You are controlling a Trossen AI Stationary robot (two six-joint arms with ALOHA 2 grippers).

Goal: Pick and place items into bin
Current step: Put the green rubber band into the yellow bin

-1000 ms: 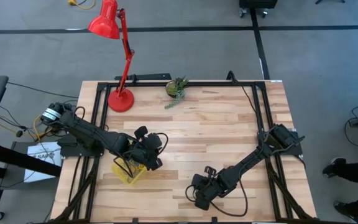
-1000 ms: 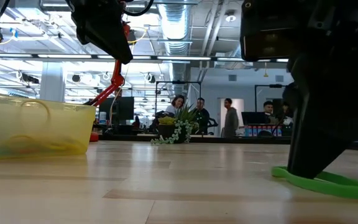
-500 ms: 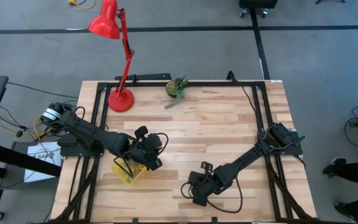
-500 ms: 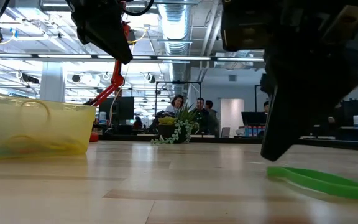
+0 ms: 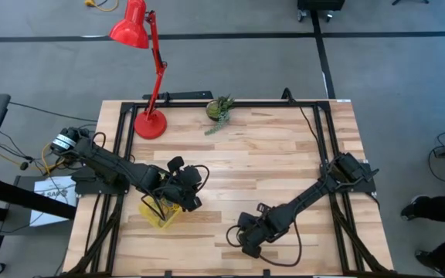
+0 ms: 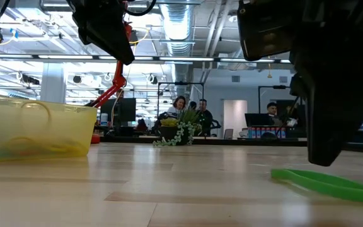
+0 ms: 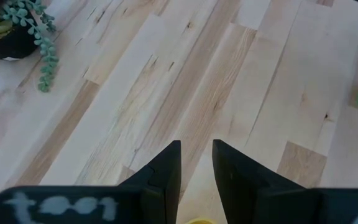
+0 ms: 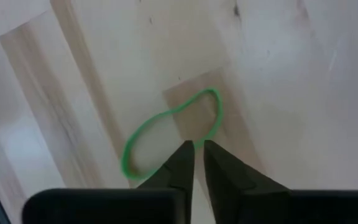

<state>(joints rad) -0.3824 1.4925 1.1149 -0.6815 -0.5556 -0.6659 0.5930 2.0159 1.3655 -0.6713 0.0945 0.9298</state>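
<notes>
I will open my right gripper, which is shut and empty above the side of the green rubber band, then reach lower and pinch the rubber band's end nearer the bin (image 8: 214, 93).
The yellow translucent bin (image 5: 159, 215) stands near the table's front left and holds several bands (image 6: 24, 146). My left gripper (image 5: 188, 193) hangs still just above the bin's right side, its fingers (image 7: 166, 168) a narrow gap apart and empty. A green rubber band (image 8: 166, 134) lies flat on the wood near the front edge and also shows in the low view (image 6: 326, 183). My right gripper (image 8: 198, 144) is shut and empty, pointing down, with its tips just over one edge of the band. In the low view it (image 6: 325, 161) hangs a little above the table.
The red lamp's base (image 5: 150, 123) and a small green plant (image 5: 219, 108) stand at the far edge. Bare wood lies between the two arms. Black frame rails run along the table's sides. People stand in the room beyond (image 6: 181, 107).
My right gripper has risen from the table beside the green band, swung toward the table's left edge, then come back right over the band. The band still lies flat on the table.
</notes>
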